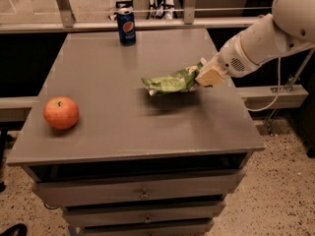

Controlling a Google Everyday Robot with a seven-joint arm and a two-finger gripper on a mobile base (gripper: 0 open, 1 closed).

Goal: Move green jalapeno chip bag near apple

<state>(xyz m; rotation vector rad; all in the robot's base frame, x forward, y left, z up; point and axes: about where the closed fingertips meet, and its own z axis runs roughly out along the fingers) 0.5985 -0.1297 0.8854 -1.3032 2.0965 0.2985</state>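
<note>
I need to use my gripper to set the green jalapeno chip bag, which hangs above the table now, down on the grey table (106, 109) against the inner side of the apple.
The green jalapeno chip bag (170, 82) hangs above the grey table (108, 127), right of centre, casting a shadow below it. My gripper (206, 75) is shut on the bag's right end and holds it lifted off the tabletop, with the white arm reaching in from the upper right. The red-orange apple (61, 112) sits on the table near the left front edge, well to the left of the bag.
A blue soda can (126, 26) stands upright at the table's back edge. Drawers (142, 194) run below the tabletop at the front. A metal rail (147, 23) and dark gap lie behind the table.
</note>
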